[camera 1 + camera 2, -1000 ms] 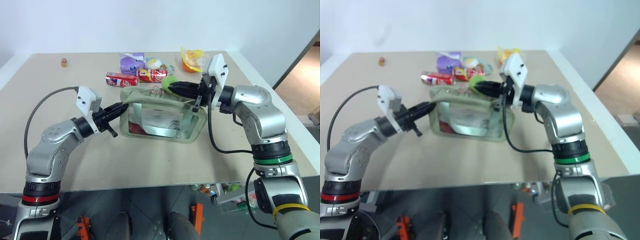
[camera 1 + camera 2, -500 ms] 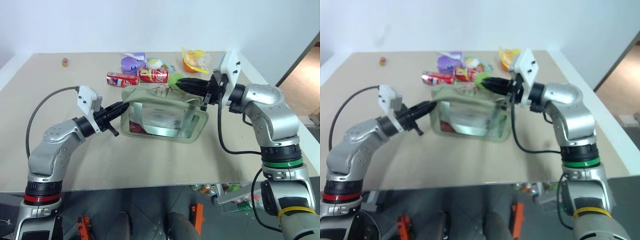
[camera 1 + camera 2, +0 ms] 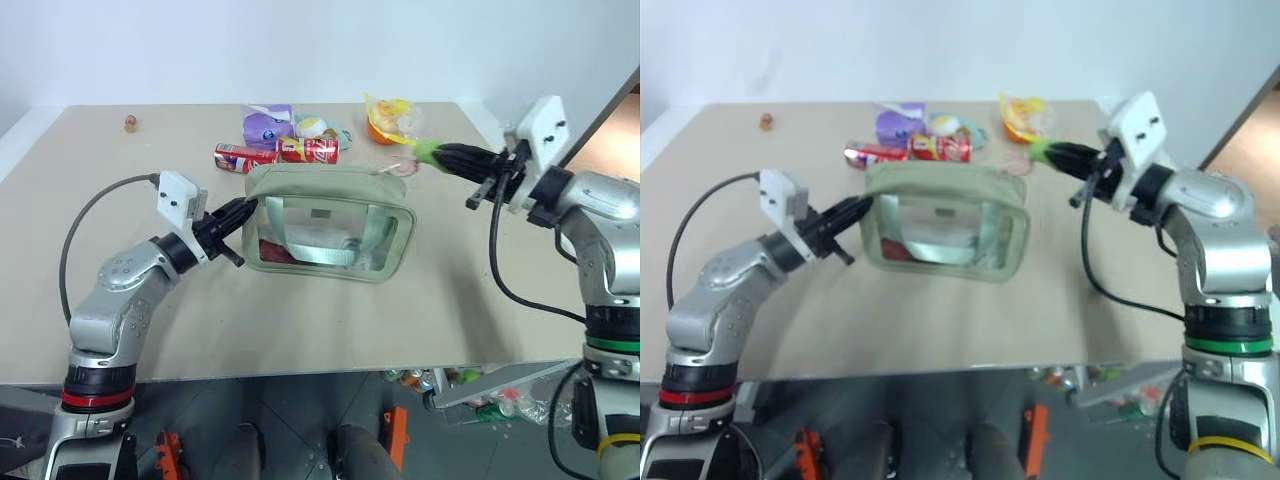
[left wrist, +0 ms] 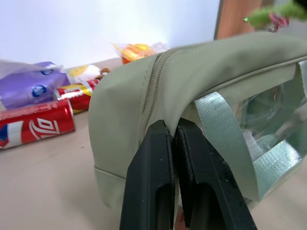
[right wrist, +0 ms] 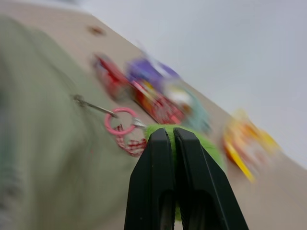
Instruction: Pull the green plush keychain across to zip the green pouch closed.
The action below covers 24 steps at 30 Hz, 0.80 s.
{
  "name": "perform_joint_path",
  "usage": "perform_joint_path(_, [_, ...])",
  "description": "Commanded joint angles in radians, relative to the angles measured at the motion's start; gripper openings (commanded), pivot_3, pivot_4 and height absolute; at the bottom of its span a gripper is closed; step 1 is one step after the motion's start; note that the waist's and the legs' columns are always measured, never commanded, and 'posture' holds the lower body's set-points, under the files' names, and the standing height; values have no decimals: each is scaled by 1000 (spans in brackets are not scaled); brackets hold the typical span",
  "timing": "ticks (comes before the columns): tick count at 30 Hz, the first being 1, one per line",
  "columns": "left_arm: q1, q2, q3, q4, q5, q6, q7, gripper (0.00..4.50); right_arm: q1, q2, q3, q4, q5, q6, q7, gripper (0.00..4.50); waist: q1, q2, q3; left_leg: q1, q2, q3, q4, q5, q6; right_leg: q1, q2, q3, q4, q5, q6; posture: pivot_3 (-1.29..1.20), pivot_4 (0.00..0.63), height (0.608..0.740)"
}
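Next, my right gripper should lower the green plush keychain, now held well above the table, close beside the zipper-pull end of the green pouch (image 3: 416, 238); it's too early to release it.
The green pouch (image 3: 330, 222) stands on the table with its zipped top seam running flat from end to end. My left gripper (image 3: 248, 207) is shut on the fabric at the pouch's left end; in the left wrist view its fingers (image 4: 153, 172) pinch the fabric just beside the zipper. Past the pouch's right end, my right gripper (image 3: 437, 152) is shut on the green plush keychain (image 3: 426, 152), held well above the table. A pink ring (image 5: 120, 122) and a thin metal link join the plush (image 5: 208, 143) to the zipper pull.
Behind the pouch lie two red cans (image 3: 245, 157) (image 3: 308, 151), a purple packet (image 3: 265, 125) and an orange-yellow wrapped item (image 3: 388, 120). A small brown object (image 3: 130, 124) sits at the far left. The table's right edge (image 3: 520, 200) runs below my right arm.
My right gripper has swung to the right with the keychain, from over the pouch's middle to beyond its right end, drawing the zipper along. The left gripper has kept its hold in place.
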Motion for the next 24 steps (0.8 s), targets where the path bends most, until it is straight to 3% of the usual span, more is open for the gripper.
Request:
perform_joint_path(1, [28,-19,24,-69,26,-46,56,0,44,-19,-78,7,-50,-10,-115,67,0,0,0,0,0,0,0,0,0,0,0,0,0,0,0,0,150,740])
perform_joint_path(5, [60,-42,23,-96,48,-61,99,0,117,22,-68,-52,-68,41,-213,67,-5,0,0,0,0,0,-1,0,0,0,1,1,-1,0,0,0,150,740])
perform_joint_path(10, [80,-63,15,-93,65,-78,118,0,227,156,26,-155,-84,96,-303,67,-8,0,0,1,1,0,-1,0,0,0,2,1,0,1,0,0,150,740])
perform_joint_path(18, [74,-72,8,-79,84,-93,131,0,241,278,137,21,-172,-19,-346,67,-19,0,0,2,1,1,0,0,0,0,2,2,-1,3,1,0,150,740])
perform_joint_path(24, [77,-73,12,-77,72,-73,128,0,186,318,126,121,-173,-103,-342,67,-19,0,0,3,2,1,0,0,0,1,4,2,-1,4,0,0,150,740])
